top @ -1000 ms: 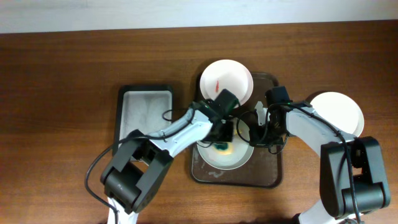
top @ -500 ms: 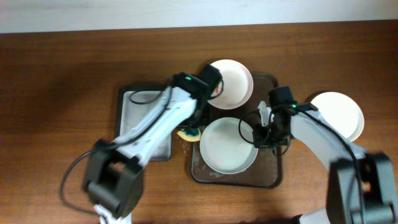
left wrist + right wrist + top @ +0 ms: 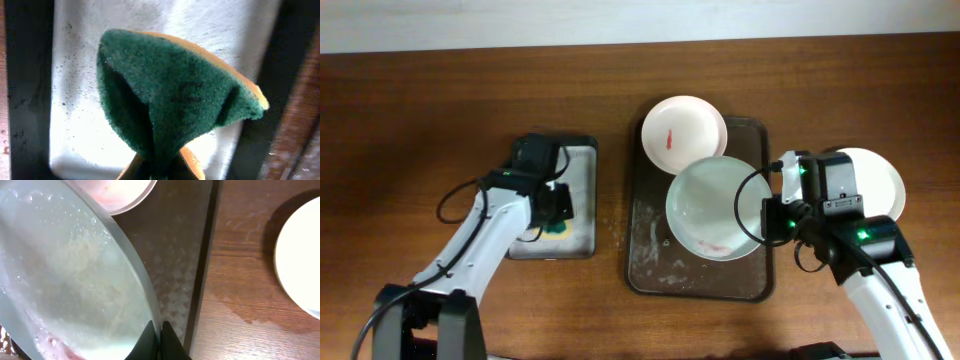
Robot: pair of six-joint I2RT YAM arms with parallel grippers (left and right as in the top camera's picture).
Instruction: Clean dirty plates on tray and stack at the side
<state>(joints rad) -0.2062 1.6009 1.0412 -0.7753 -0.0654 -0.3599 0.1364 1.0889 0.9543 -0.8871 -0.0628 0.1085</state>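
Note:
Next, my right gripper releases the smeared plate on top of the white plate [image 3: 859,189] next to the dark brown tray.
My right gripper [image 3: 767,218] [image 3: 160,339] is shut on the rim of a wet white plate [image 3: 715,208] [image 3: 65,280] with a red smear, lifted above the dark brown tray [image 3: 650,270] [image 3: 185,255]. A second plate with a red smear [image 3: 682,130] lies at the tray's far end. A third white plate [image 3: 875,180] [image 3: 302,255] rests on the table right of the tray. My left gripper [image 3: 553,213] [image 3: 160,172] is shut on a green and yellow sponge [image 3: 175,100], held over the grey metal tray [image 3: 535,170] [image 3: 75,125].
The brown tray floor shows wet streaks and smears [image 3: 655,245]. The table to the left of the grey metal tray is bare wood [image 3: 410,150]. A pale wall edge runs along the far side [image 3: 620,20].
My left gripper carried the sponge from the plate leftward to the grey metal tray. My right gripper lifted the plate and shifted it toward the right and the far end of the tray.

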